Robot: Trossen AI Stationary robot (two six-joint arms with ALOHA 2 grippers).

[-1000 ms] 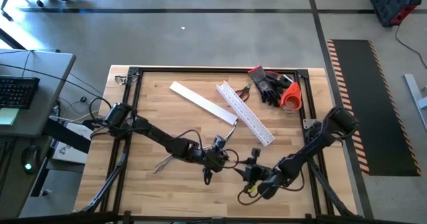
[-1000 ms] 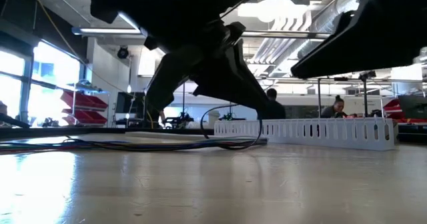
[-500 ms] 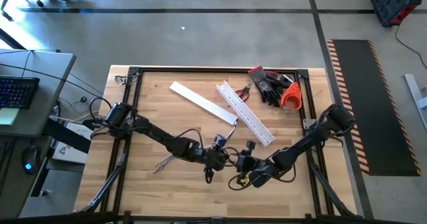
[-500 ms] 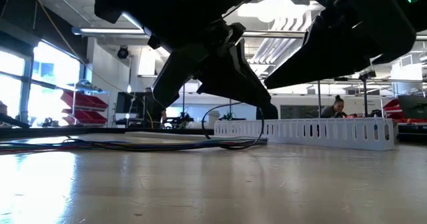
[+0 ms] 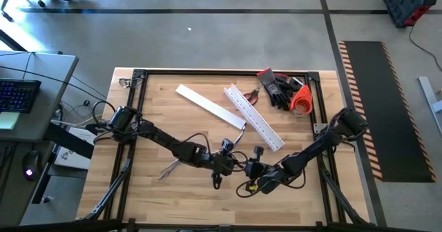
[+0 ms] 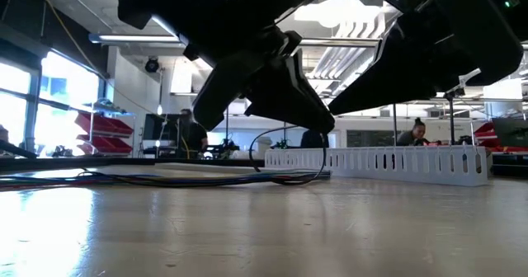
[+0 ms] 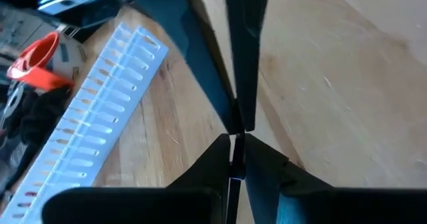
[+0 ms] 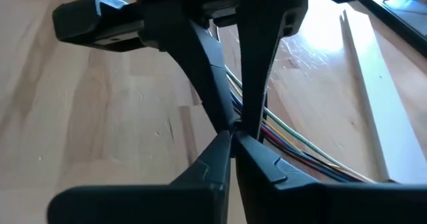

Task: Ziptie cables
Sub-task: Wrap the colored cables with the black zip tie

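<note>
The fingers of the robot's grippers meet on the zip tie above its wide loop, so next the left gripper opens and takes the zip tie closer to the loop [image 6: 324, 148].
The cables [image 8: 293, 143], a bundle of thin coloured and pale wires, lie on the wooden table [image 5: 173, 114] under my left arm. In the low view they run flat [image 6: 165, 178], with one loop [image 6: 285, 137] standing up. My left gripper [image 5: 235, 165] and my right gripper [image 5: 250, 168] meet tip to tip just above the table, near its front middle. Both are shut. A thin black zip tie [image 7: 233, 174] shows between the left fingers. The cables pass behind the left fingers [image 8: 207, 57] in the right wrist view. My left gripper pinches the thin black zip tie [image 7: 233, 159] between its two fingertips, slanting down from the table's left. Where the zip tie leads cannot be told. My right gripper [image 8: 231, 137] slants down from the table's right, its shut tips against the left fingertips [image 8: 235, 121]. Whether it has the zip tie is hidden by the fingers.
A white slotted channel [image 5: 254, 116] and a flat white cover [image 5: 209, 105] lie at the table's far middle. Black gloves [image 5: 277, 87] and an orange roll [image 5: 301, 99] sit at the far right. The near left of the table is bare wood.
My right gripper has swung toward the table's left, up to my left gripper, and its fingers have shut, so the two grippers now meet tip to tip. My left gripper and the cables have stayed where they were.
</note>
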